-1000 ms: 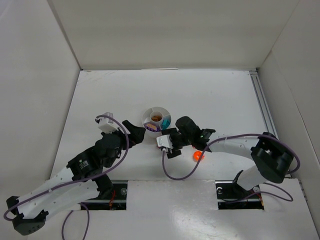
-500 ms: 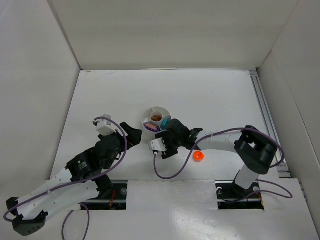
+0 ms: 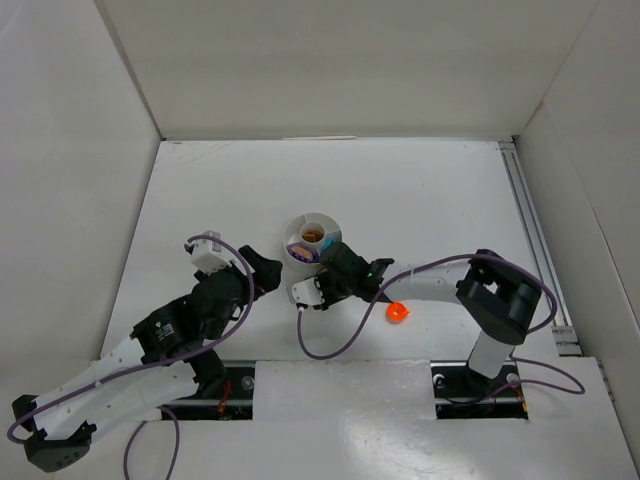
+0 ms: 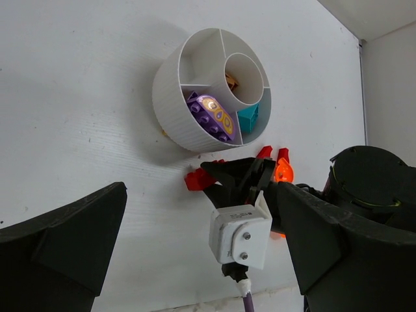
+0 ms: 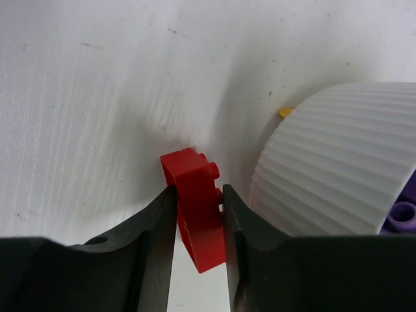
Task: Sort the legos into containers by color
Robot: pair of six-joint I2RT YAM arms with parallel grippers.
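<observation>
I need to drop the red brick from my right gripper in the white round dish's wedge [image 3: 330,230] next to the teal brick.
The white round dish [image 3: 292,231] stands mid-table, with purple bricks [image 4: 211,117] and a teal brick [image 4: 248,119] in its wedges and a brown piece [image 3: 313,236] in the central cup. My right gripper [image 5: 199,193] is shut on a red brick [image 5: 188,172], low at the table, right beside the dish's ribbed wall [image 5: 325,169]. The same brick shows in the left wrist view [image 4: 195,179]. A translucent orange piece [image 3: 397,311] lies behind the right arm. My left gripper [image 3: 268,270] is open and empty, left of the dish.
A tiny yellow bit [image 5: 286,112] lies against the foot of the dish. Small red pieces [image 4: 264,152] lie near the orange one. White walls enclose the table; a rail [image 3: 530,230] runs along the right side.
My right gripper has moved left along the near side of the dish to the red brick. The left arm has barely moved.
</observation>
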